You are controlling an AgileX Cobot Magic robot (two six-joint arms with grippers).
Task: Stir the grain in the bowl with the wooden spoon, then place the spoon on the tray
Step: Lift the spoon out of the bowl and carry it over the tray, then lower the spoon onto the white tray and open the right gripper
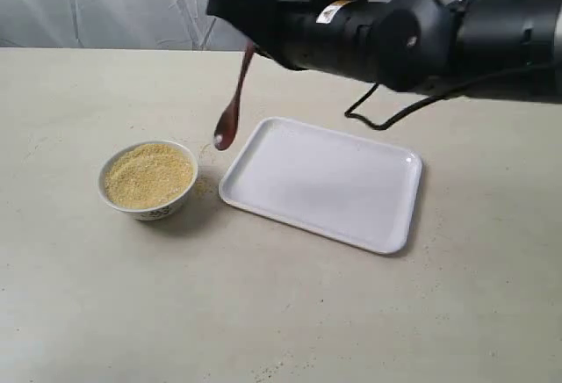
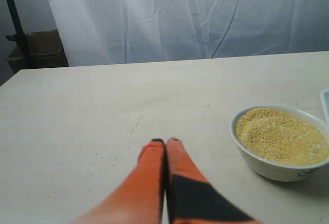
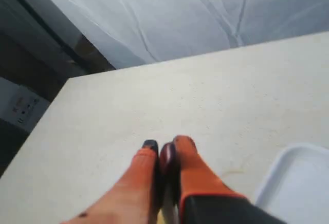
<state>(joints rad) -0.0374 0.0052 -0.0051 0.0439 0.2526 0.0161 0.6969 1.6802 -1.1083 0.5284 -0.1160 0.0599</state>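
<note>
Next, I let go of the wooden spoon with my right gripper across the middle of the empty white tray (image 1: 332, 186).
The white bowl (image 1: 151, 207) holds a level heap of yellow-tan grain (image 1: 147, 174) at the left of the table. The white tray (image 1: 320, 181) lies right of it, with nothing on it. My right gripper (image 1: 230, 12) reaches in from the right, high above the table, shut on the wooden spoon (image 1: 230, 115). The spoon hangs down, its round end in the air over the gap between bowl and tray. In the right wrist view the spoon (image 3: 167, 157) shows between the shut fingers of my right gripper (image 3: 165, 146). My left gripper (image 2: 165, 142) is shut on nothing, left of the bowl (image 2: 257, 160).
A few spilled grains (image 1: 204, 188) lie on the table between bowl and tray. A white curtain (image 1: 132, 5) hangs behind the table. The right arm's black body (image 1: 421, 36) and cable (image 1: 369, 115) hang over the tray's far side.
</note>
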